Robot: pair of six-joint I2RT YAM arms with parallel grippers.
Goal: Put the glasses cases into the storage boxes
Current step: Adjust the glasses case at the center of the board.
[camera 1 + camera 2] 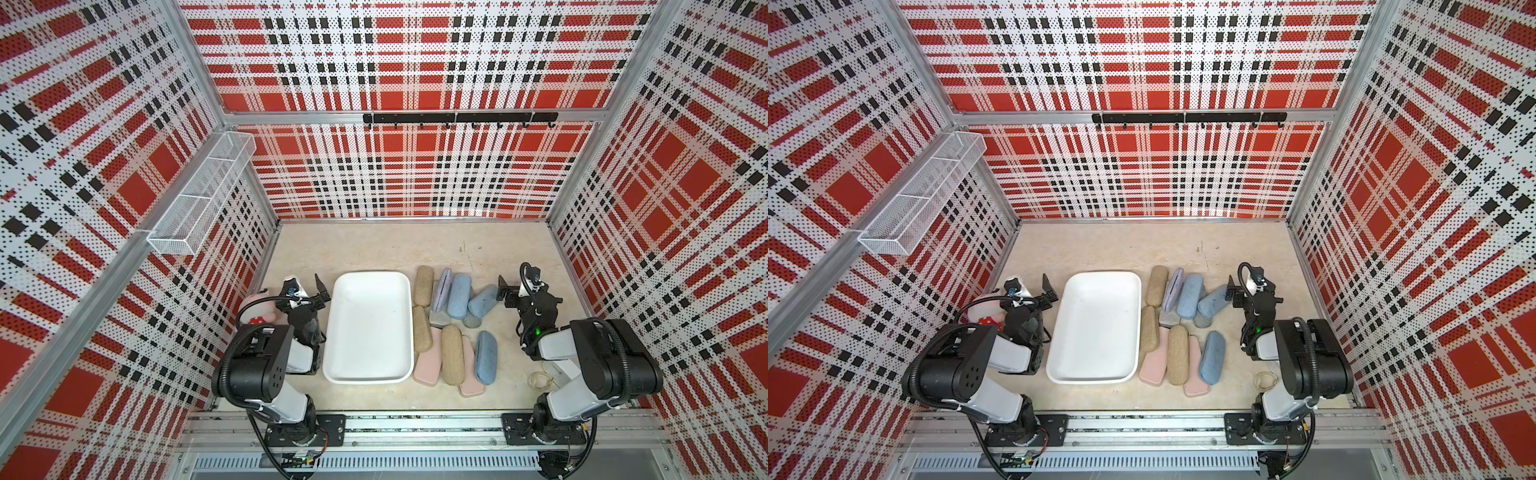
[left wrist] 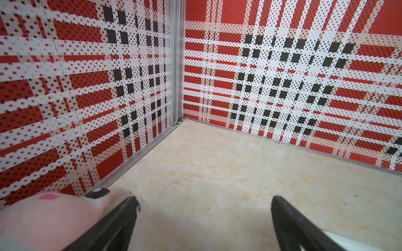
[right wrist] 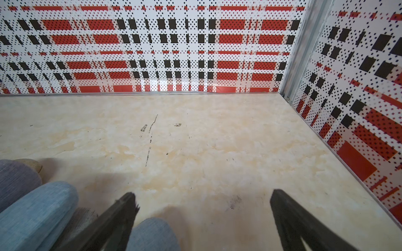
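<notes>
The slanted light blue case (image 1: 483, 301) is the glasses case closest to my right gripper's open fingers, so that gripper should close on its middle next.
The storage box, a shallow white tub (image 1: 369, 328) (image 1: 1096, 328), lies empty between the arms. Right of it the glasses cases lie bunched on the table: tan (image 1: 423, 286), lavender (image 1: 441, 289), light blue (image 1: 459, 296), flat pink (image 1: 428, 365) and a boxy grey one (image 1: 439, 318). My left gripper (image 1: 305, 291) (image 2: 203, 198) hovers open beside the tub's far left corner, holding nothing. My right gripper (image 1: 519, 286) (image 3: 203, 194) is open just right of the cluster. The end of a light blue case (image 3: 152, 234) (image 1: 483, 300) lies under its open jaws, untouched.
A pink plush toy (image 1: 257, 309) (image 2: 47, 217) sits against the left wall beside my left gripper. A white wire-mesh basket (image 1: 199, 195) hangs on the left wall and a black hook rail (image 1: 459, 118) on the back wall. A coiled cord (image 1: 540, 379) lies by the right arm.
</notes>
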